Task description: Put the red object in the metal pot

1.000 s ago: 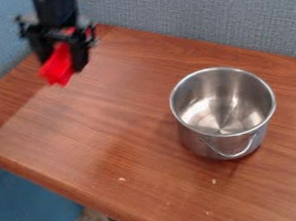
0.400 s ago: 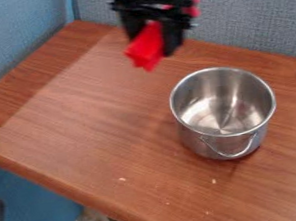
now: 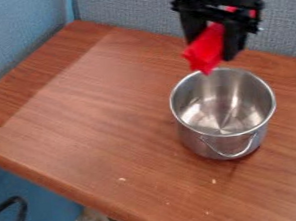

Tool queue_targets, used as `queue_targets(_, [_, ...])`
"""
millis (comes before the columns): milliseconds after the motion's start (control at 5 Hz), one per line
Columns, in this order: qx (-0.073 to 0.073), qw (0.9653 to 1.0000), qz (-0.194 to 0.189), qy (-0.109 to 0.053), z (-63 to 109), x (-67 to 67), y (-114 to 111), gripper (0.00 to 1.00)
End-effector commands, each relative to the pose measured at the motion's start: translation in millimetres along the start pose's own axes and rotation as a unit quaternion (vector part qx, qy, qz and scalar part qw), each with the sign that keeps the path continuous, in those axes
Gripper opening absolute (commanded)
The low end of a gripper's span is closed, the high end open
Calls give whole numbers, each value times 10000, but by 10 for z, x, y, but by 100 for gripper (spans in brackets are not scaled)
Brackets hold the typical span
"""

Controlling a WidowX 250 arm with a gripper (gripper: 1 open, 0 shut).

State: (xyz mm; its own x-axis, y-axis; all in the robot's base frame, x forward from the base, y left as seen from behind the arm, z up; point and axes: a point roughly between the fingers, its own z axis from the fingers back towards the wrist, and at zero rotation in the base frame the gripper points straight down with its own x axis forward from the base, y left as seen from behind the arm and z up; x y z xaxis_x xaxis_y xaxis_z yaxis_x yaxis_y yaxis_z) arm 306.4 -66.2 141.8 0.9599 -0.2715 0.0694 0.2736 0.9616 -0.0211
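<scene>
The robot's gripper will release the red object in the middle of the metal pot's shiny inside [image 3: 220, 110]. The red object now hovers above the pot's rim.
My gripper [image 3: 213, 43] hangs pointing down over the back of the wooden table, shut on the red object [image 3: 208, 52], a bright red bar that dangles below the black fingers. The red object hovers just above the far-left rim of the metal pot [image 3: 224, 113], a shiny round steel pot standing upright on the table's right side. The pot's inside shows nothing but reflections.
The brown wooden table [image 3: 82, 100] ends at a front edge running diagonally from lower left to lower right. A blue wall stands behind. Cables lie on the floor at the bottom left.
The gripper has carried the red object rightward across the table from the far-left corner to just above the pot's rim. The pot has stayed put.
</scene>
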Motion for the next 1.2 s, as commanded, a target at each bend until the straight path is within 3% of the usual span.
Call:
queue_targets(0, [-2,9998,59,-212,115,145,-73,0])
queue_targets(400, [4,9985,488,-230,63,74,-182,0])
queue_targets(800, [82,9948,1000,-162,-218,92,-339,0])
queue_targets(1000, [107,9921,1228,-213,-343,116,-384,0])
